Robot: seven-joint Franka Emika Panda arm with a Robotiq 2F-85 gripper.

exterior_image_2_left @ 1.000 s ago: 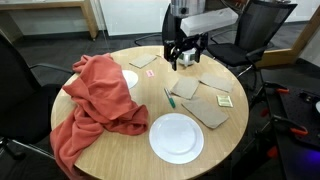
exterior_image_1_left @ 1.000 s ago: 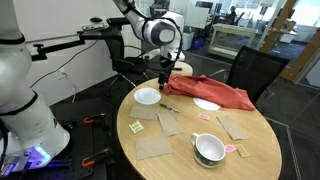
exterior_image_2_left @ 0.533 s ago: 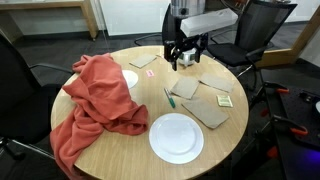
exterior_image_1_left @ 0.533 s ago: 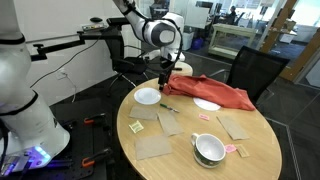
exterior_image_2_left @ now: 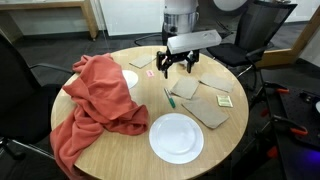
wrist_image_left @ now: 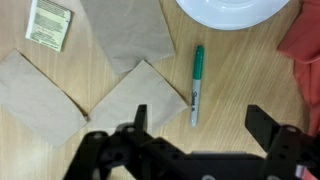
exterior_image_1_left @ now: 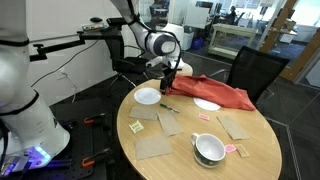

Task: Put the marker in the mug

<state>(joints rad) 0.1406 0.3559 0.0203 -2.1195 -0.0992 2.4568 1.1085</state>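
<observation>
I will next lower my gripper to the middle of the marker's grey body (exterior_image_1_left: 172, 109) (wrist_image_left: 195, 101), under its green cap, and close it there.
The marker (wrist_image_left: 196, 85) is a thin stick with a green cap, lying on the wooden round table. It also shows in both exterior views (exterior_image_1_left: 168, 107) (exterior_image_2_left: 168, 98). My gripper (wrist_image_left: 200, 125) is open and empty, hovering well above the table, still short of the marker. The gripper also shows in both exterior views (exterior_image_1_left: 168, 88) (exterior_image_2_left: 172, 70). The mug (exterior_image_1_left: 209, 149), white and squat with a dark pattern outside, stands near the table's edge, well away from the gripper.
A white plate (exterior_image_1_left: 147, 96) (exterior_image_2_left: 176, 137) (wrist_image_left: 232, 10) lies just beyond the marker. A red cloth (exterior_image_1_left: 212, 91) (exterior_image_2_left: 98, 95) (wrist_image_left: 305, 55) covers one side. Brown napkins (wrist_image_left: 128, 38) (exterior_image_2_left: 208, 106), small printed packets (exterior_image_1_left: 135, 126) and a second plate (exterior_image_1_left: 207, 104) lie around.
My gripper has moved down and sideways towards the marker and has turned its wrist. The marker, mug and plates have not moved.
</observation>
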